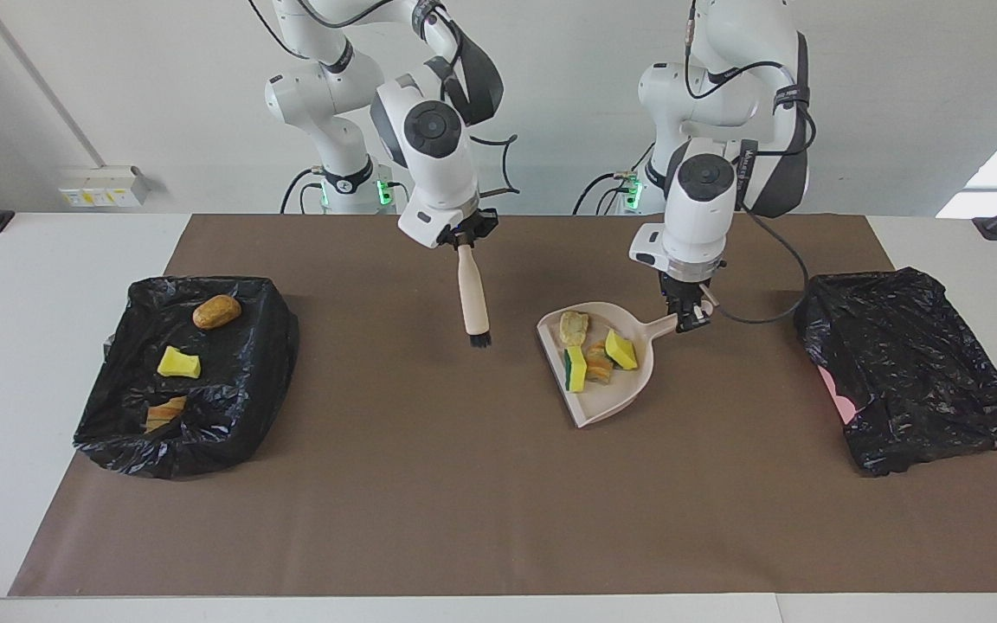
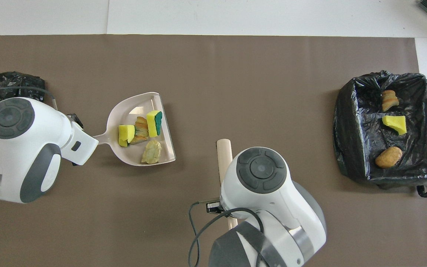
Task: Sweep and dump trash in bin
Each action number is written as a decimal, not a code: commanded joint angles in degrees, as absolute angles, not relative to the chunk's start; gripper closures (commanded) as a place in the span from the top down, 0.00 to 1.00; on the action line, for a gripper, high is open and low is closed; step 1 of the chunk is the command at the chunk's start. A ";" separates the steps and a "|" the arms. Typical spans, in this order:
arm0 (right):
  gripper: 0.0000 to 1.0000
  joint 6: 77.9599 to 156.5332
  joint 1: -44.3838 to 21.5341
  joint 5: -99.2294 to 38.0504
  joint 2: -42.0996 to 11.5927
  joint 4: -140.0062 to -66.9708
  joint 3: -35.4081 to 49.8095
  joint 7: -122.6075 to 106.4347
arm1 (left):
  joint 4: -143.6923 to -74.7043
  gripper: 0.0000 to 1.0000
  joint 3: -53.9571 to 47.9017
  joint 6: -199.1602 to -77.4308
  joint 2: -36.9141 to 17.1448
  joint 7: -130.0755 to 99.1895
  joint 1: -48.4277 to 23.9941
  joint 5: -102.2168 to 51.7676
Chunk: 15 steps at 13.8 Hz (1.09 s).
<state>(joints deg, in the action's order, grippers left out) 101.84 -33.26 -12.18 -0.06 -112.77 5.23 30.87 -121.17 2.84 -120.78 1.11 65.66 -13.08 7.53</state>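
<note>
Next, I release the wooden-handled brush from my right gripper on the brown mat, nearer me than the dustpan's open edge [image 2: 190, 210].
My left gripper [image 1: 687, 316] is shut on the handle of a beige dustpan [image 1: 602, 411], which sits level at mid-table; I cannot tell whether it rests on the mat. Several trash chunks lie in the pan [image 2: 135, 105]: a yellow-green sponge [image 1: 575, 369], a yellow sponge [image 1: 621, 350], an orange-brown piece [image 1: 600, 363] and a tan bread piece [image 1: 574, 326]. My right gripper [image 1: 462, 235] is shut on a wooden-handled brush [image 1: 471, 294], bristles down, beside the pan's open edge. The brush handle also shows in the overhead view [image 2: 224, 155].
A black-lined bin [image 1: 265, 346] at the right arm's end holds a brown bread roll [image 1: 216, 311], a yellow sponge chunk [image 1: 178, 362] and an orange-brown piece [image 1: 165, 414]. A second black-lined bin [image 1: 905, 363] stands at the left arm's end. A brown mat [image 1: 429, 484] covers the table.
</note>
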 commanded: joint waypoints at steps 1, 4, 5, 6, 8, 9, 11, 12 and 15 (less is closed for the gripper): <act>0.00 105.98 -37.08 -11.43 -0.52 -114.17 5.27 36.37 | -121.12 0.00 2.55 -119.89 5.01 72.49 -8.02 5.98; 0.00 106.70 -40.33 -11.43 -3.94 -111.81 5.27 39.01 | -116.73 0.00 2.72 -115.15 5.01 79.42 -0.56 3.35; 0.00 106.96 -41.12 -11.25 -5.43 -110.67 5.27 40.76 | -115.85 0.00 2.72 -114.35 4.92 82.41 2.60 1.86; 0.00 107.14 -41.57 -11.16 -7.02 -109.70 5.27 42.17 | -115.06 0.00 2.81 -113.91 4.92 85.40 6.29 0.19; 0.00 108.44 -43.24 -10.64 -9.74 -108.37 5.27 44.20 | -113.30 0.00 2.81 -113.20 4.57 91.64 14.20 -2.62; 0.00 110.46 -43.24 -10.37 -10.28 -108.63 5.27 45.08 | -112.16 0.00 2.81 -113.20 4.22 94.37 17.54 -3.77; 0.00 113.01 -45.34 -10.28 -12.64 -108.55 5.27 45.53 | -108.92 0.00 2.90 -113.29 2.91 96.32 23.61 -3.78; 0.00 115.12 -45.61 -10.28 -13.79 -108.72 5.27 45.96 | -107.16 0.00 2.90 -113.73 2.12 97.46 26.34 -3.26; 0.00 116.72 -45.62 -10.20 -14.24 -109.42 5.27 46.23 | -103.99 0.00 3.34 -116.79 -0.17 102.65 31.10 6.11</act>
<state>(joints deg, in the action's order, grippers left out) 116.27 -45.61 -11.93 -14.20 -110.00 5.35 44.48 -107.82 3.91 -115.49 2.59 100.73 28.97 1.48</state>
